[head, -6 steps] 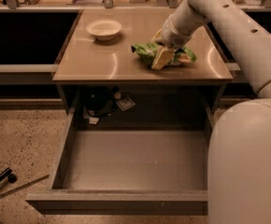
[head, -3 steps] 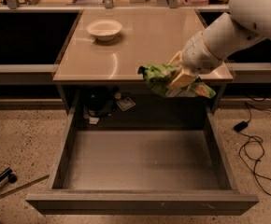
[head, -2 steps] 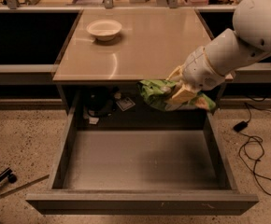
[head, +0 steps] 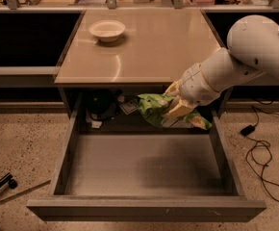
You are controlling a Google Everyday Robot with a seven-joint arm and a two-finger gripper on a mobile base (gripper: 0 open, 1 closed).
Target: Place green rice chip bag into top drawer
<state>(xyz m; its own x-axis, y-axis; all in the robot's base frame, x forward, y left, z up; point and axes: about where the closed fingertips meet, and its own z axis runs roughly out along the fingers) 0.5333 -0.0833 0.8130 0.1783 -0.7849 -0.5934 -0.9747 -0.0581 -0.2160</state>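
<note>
My gripper will drop the green rice chip bag on the middle of the drawer's bare grey bottom [head: 146, 156].
The green rice chip bag [head: 154, 109] is crumpled and held in the air over the back right of the open top drawer [head: 144, 170]. My gripper [head: 177, 105] is shut on the bag, its beige fingers [head: 180, 109] clamped on the bag's right part. The white arm comes in from the upper right. The drawer is pulled fully out below the table, its flat grey bottom bare. The bag hangs just below the table's front edge and above the drawer's floor.
A white round bowl [head: 107, 30] sits at the back left of the tan table top [head: 144, 47]. Dark clutter [head: 101, 107] lies on the shelf behind the drawer. Black cables [head: 262, 158] trail on the speckled floor at right. A dark rod [head: 2, 184] lies at lower left.
My gripper has carried the bag off the table top, forward and down past the table's front edge, until it hangs over the back of the open drawer.
</note>
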